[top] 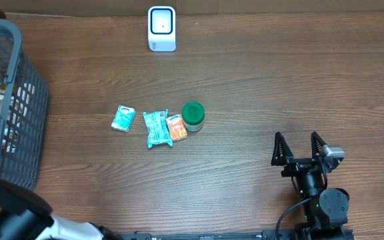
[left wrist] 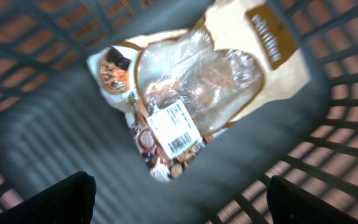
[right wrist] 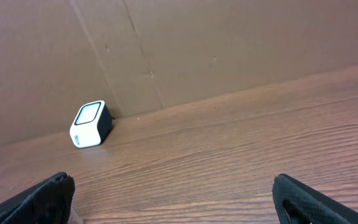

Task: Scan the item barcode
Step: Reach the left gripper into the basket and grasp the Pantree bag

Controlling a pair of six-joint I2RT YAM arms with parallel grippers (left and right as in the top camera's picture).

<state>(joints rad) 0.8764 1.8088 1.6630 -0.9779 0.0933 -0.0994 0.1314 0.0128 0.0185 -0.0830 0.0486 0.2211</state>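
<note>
The robot's left gripper needs to close on the snack bag's cream edge (left wrist: 221, 12) next to its brown logo, because that keeps the white barcode label clear.
A cream and brown snack bag (left wrist: 197, 81) with a clear window lies on the floor of the grey basket (left wrist: 347, 124), its white barcode label (left wrist: 174, 127) facing up. My left gripper (left wrist: 179, 180) hangs open well above the basket floor beside the bag's lower end, holding nothing. The white scanner (top: 161, 28) stands at the table's far edge, and the right wrist view shows the scanner (right wrist: 90, 124) against the cardboard wall. My right gripper (top: 301, 148) rests open near the front right, with only bare table between its fingers (right wrist: 48, 193).
The basket (top: 25, 100) fills the left side of the table. In the middle lie two teal packets (top: 122, 118) (top: 155, 128), an orange packet (top: 177, 127) and a green-lidded jar (top: 193, 115). A cardboard wall (right wrist: 229, 43) backs the table.
</note>
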